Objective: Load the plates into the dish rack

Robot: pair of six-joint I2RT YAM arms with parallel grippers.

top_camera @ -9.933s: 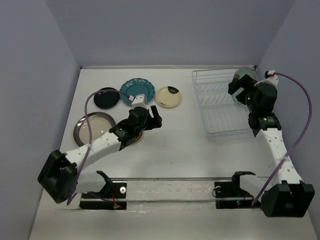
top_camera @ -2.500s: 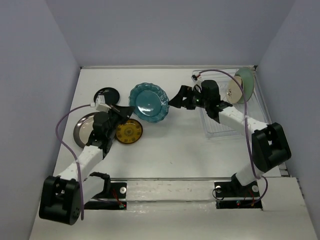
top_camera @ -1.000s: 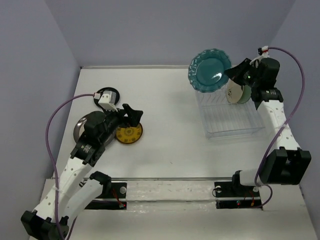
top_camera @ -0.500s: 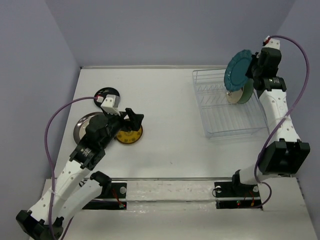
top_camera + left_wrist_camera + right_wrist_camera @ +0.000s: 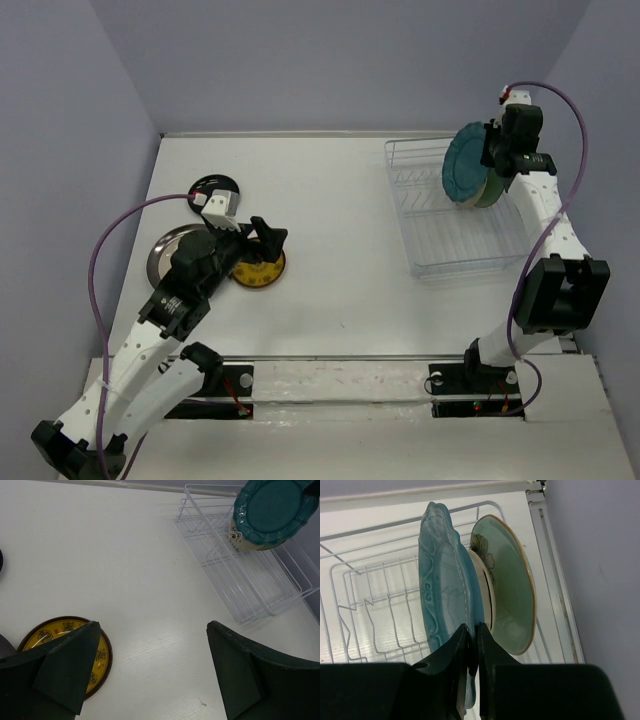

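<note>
Next, I stand the dark teal plate in the rack's back wires (image 5: 449, 193) beside the cream plate, then release it with my right gripper.
My right gripper (image 5: 492, 152) is shut on the rim of the scalloped dark teal plate (image 5: 442, 595), holding it on edge over the back of the white wire dish rack (image 5: 450, 235). Close behind it in the rack stand the cream plate (image 5: 486, 600) and the pale mint flowered plate (image 5: 509, 592). Whether the teal plate's lower edge touches the wires is hidden. My left gripper (image 5: 264, 242) hangs open above the small yellow patterned plate (image 5: 258, 268), apart from it. The silver plate (image 5: 168, 255) and the black plate (image 5: 212, 186) lie to its left.
The rack's front slots (image 5: 375, 605) hold nothing. The enclosure's right wall (image 5: 600, 150) runs close beside the rack. White table (image 5: 150, 570) lies between the yellow plate (image 5: 55, 630) and the rack (image 5: 240, 580). A metal rail (image 5: 340, 358) crosses the near edge.
My right arm has turned the teal plate from facing the camera to edge-on and lowered it beside the cream plate. The left arm has risen and stays open.
</note>
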